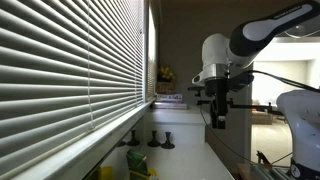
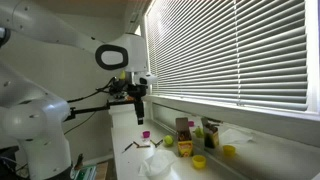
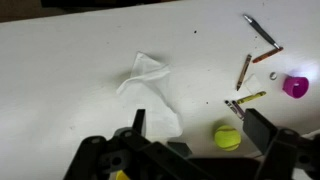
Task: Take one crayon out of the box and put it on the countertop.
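I should next grip a crayon's top end inside the yellow-green box [image 1: 142,163] by the window.
Several crayons lie loose on the white countertop [image 3: 70,60]: a yellow one [image 3: 248,98], a brown one [image 3: 243,70], a red one [image 3: 267,55] and a dark one [image 3: 262,30]. In an exterior view they show as thin sticks [image 2: 138,147]. A small yellow-green box [image 2: 186,150], possibly the crayon box, stands by the window; it is partly in the wrist view. My gripper [image 3: 200,125] is open and empty. It hangs well above the counter in both exterior views [image 1: 218,115] [image 2: 139,112].
A yellow-green ball [image 3: 227,136] lies under my jaws, with a crumpled white tissue [image 3: 150,85] to one side and a pink cap [image 3: 295,86] at the edge. Window blinds [image 1: 70,70] line the counter. Small cups [image 2: 229,152] and black items [image 1: 160,141] stand near them.
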Controlling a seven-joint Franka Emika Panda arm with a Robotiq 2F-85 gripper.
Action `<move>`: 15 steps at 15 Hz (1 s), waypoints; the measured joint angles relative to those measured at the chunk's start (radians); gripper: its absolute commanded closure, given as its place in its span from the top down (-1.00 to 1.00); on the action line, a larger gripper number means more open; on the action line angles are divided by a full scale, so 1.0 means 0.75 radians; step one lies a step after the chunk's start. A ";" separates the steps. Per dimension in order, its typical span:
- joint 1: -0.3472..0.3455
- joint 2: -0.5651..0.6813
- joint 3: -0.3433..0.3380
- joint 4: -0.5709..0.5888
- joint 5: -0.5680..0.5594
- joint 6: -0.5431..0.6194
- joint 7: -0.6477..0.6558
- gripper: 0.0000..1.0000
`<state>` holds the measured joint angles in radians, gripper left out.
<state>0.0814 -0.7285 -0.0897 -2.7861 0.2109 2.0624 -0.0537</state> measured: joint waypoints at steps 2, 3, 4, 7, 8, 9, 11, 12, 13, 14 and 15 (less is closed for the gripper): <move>0.000 0.004 0.000 -0.002 0.000 0.000 0.000 1.00; 0.000 0.005 0.000 -0.002 0.000 0.000 0.000 1.00; 0.000 0.005 0.000 -0.002 0.000 0.000 0.000 1.00; 0.000 0.005 0.000 -0.002 0.000 0.000 0.000 1.00; 0.000 0.005 0.000 -0.002 0.000 0.000 0.000 1.00; -0.003 0.007 0.004 -0.001 0.000 0.002 0.000 1.00; -0.010 0.030 0.020 0.000 0.000 0.068 0.004 1.00; -0.013 0.055 0.032 0.000 0.000 0.118 0.009 1.00; -0.015 0.088 0.044 0.000 0.000 0.177 0.012 1.00; -0.015 0.126 0.056 0.000 0.000 0.236 0.015 1.00; -0.015 0.167 0.070 0.002 0.000 0.296 0.021 1.00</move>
<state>0.0702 -0.6035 -0.0373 -2.7845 0.2108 2.2842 -0.0383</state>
